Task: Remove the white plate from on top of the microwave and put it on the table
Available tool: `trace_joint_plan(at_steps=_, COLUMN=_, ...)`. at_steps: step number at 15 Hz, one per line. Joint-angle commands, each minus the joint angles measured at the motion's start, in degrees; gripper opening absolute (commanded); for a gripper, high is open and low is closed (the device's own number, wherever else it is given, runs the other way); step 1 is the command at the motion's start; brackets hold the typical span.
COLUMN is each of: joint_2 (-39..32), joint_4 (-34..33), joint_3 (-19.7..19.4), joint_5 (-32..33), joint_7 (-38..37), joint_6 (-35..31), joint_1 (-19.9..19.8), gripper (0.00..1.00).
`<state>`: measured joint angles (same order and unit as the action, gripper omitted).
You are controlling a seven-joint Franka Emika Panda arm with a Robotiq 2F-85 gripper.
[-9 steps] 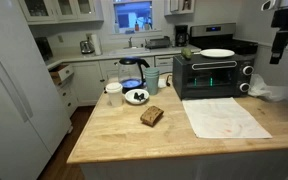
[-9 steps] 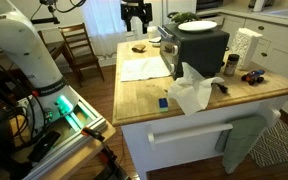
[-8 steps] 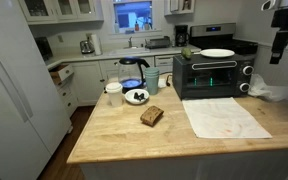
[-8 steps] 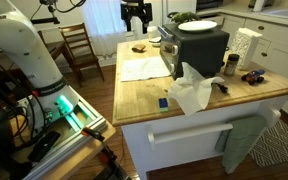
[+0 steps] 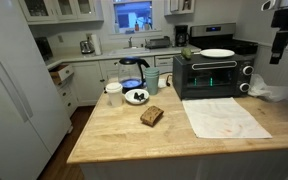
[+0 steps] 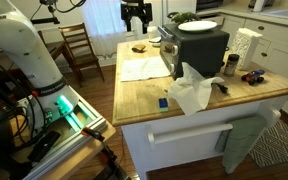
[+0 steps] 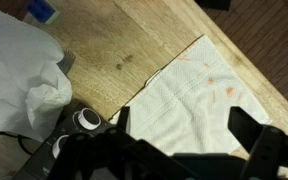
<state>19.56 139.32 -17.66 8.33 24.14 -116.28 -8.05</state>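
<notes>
I should next move my gripper to the white plate's rim [image 5: 233, 53] opposite the green object on the black toaster oven and close it there.
The white plate [image 5: 217, 53] lies flat on top of the black toaster oven [image 5: 210, 78] at the far right of the light-wood table [image 5: 114, 135]; it also shows in an exterior view [image 6: 202, 26] on the toaster oven [image 6: 199, 50]. My gripper [image 5: 279, 58] hangs high above the table's right side, well apart from the plate; in an exterior view [image 6: 136, 27] it hangs over the table's far end. In the wrist view the gripper [image 7: 184, 128] is open and empty, looking down at a white cloth [image 7: 189, 100] on the table [image 7: 134, 45].
A bread slice [image 5: 151, 116], a small white dish with dark contents [image 5: 136, 97], a cup [image 5: 113, 94] and a glass kettle [image 5: 133, 68] stand on the table. The white cloth [image 5: 224, 117] lies before the toaster oven. Crumpled white paper [image 6: 192, 92] and small items [image 6: 252, 76] sit near it.
</notes>
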Motion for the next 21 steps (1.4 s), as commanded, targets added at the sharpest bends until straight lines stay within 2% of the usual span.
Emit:
trace_joint_plan(at_steps=1, joint_2=-2.6, joint_4=-2.94, joint_3=0.84, joint_5=-2.6, joint_7=-2.43, joint_6=2.12, joint_1=-0.64, gripper=1.0)
trace_joint_plan(at_steps=4, joint_2=-6.9, joint_4=-8.74, joint_3=-0.84, joint_5=-10.96, joint_7=-3.11, joint_6=7.06, joint_1=-0.18, gripper=1.0)
trace_joint_plan(at_steps=7, joint_2=-11.08, joint_4=-13.97, joint_3=-2.55, joint_5=-19.88, joint_7=-2.84, joint_6=8.26, joint_1=-1.18, gripper=1.0)
trace_joint_plan(at_steps=14, joint_2=-19.38, joint_4=-20.9, joint_3=-6.01, joint_5=-31.28, joint_7=-2.15, joint_6=7.37, joint_1=-7.98, gripper=1.0)
trace_joint_plan(at_steps=17, joint_2=-23.75, joint_4=-23.78, joint_3=-6.56, joint_5=-39.85, joint_7=-1.63, joint_6=9.91, joint_1=-10.9, gripper=1.0)
trace_joint_plan(at_steps=21, joint_2=-28.45, joint_4=-26.46, joint_3=-5.37, joint_5=-50.98, joint_7=-2.33, joint_6=7.88, joint_1=-14.02, gripper=1.0)
